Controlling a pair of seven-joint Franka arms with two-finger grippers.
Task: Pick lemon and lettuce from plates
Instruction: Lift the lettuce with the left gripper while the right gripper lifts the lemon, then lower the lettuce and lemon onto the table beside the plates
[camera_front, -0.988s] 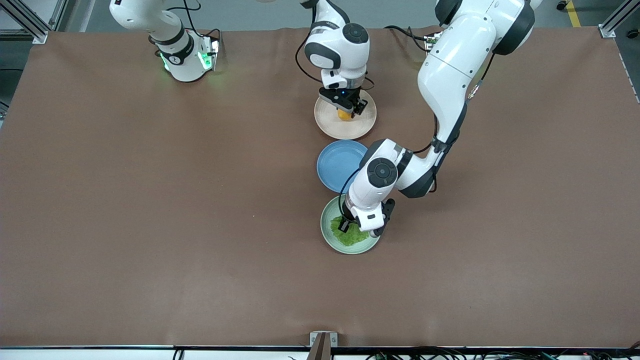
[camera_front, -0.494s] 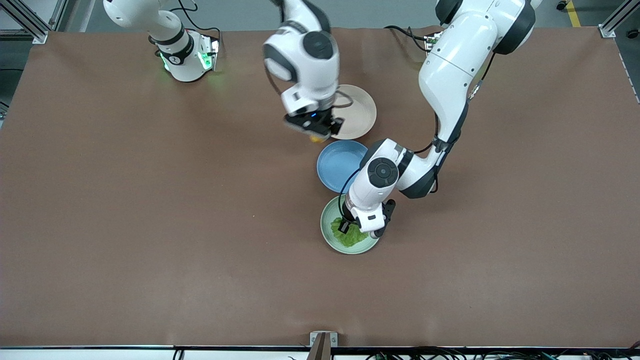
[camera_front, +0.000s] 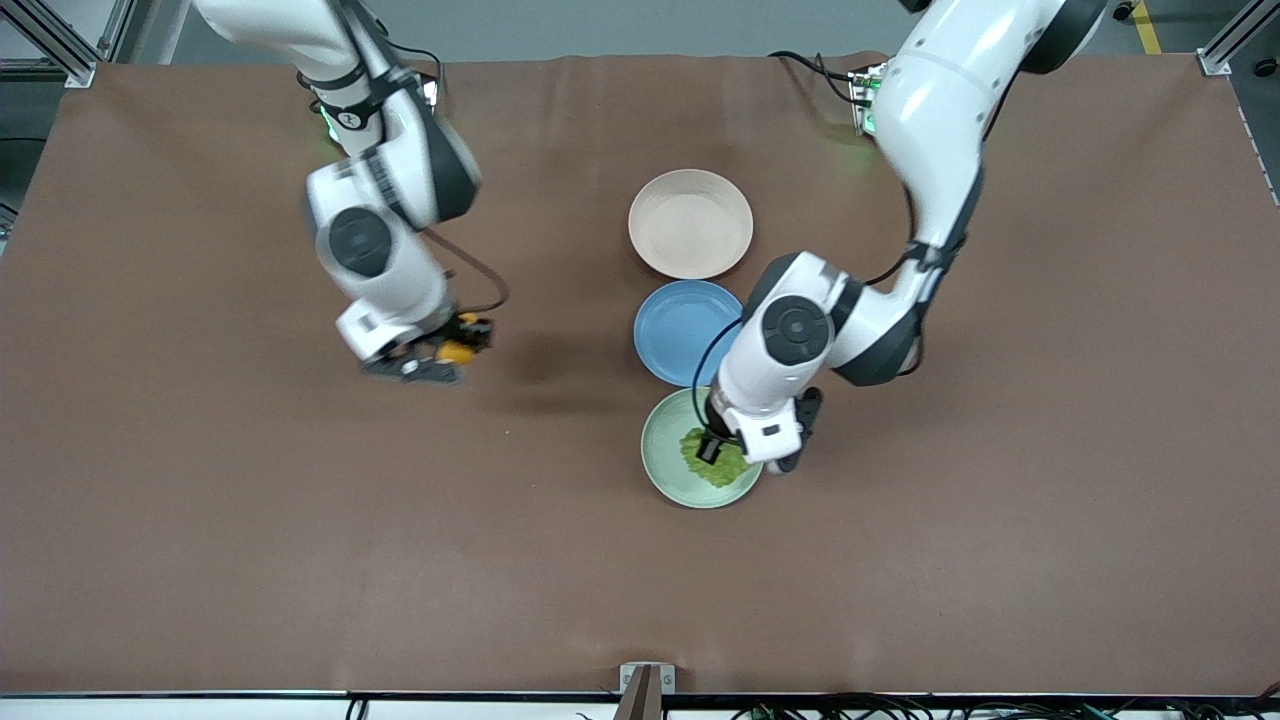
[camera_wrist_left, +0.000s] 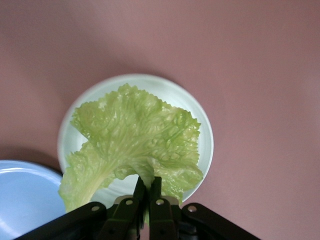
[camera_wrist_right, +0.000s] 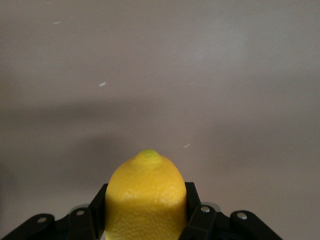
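The lettuce, still just above the mint green plate, will be let go by my left gripper on bare table (camera_front: 897, 377) under that gripper's own arm, away from the blue plate.
My right gripper (camera_front: 445, 357) is shut on the yellow lemon (camera_front: 458, 351) and holds it in the air over bare table toward the right arm's end, well away from the plates. In the right wrist view the lemon (camera_wrist_right: 146, 197) fills the space between the jaws. My left gripper (camera_front: 722, 452) is shut on the edge of the crinkled green lettuce leaf (camera_front: 712, 468), beside the stem, and holds it just above the mint green plate (camera_front: 662, 462). In the left wrist view the leaf (camera_wrist_left: 132, 142) hangs over that plate (camera_wrist_left: 202, 130). The cream plate (camera_front: 690, 222) is bare.
A blue plate (camera_front: 675, 330) lies between the cream plate and the mint green plate; its edge also shows in the left wrist view (camera_wrist_left: 22, 197). Brown table covering stretches all around.
My right gripper has carried the lemon off the cream plate and across toward the right arm's end of the table. My left gripper has risen slightly with the lettuce pinched in it.
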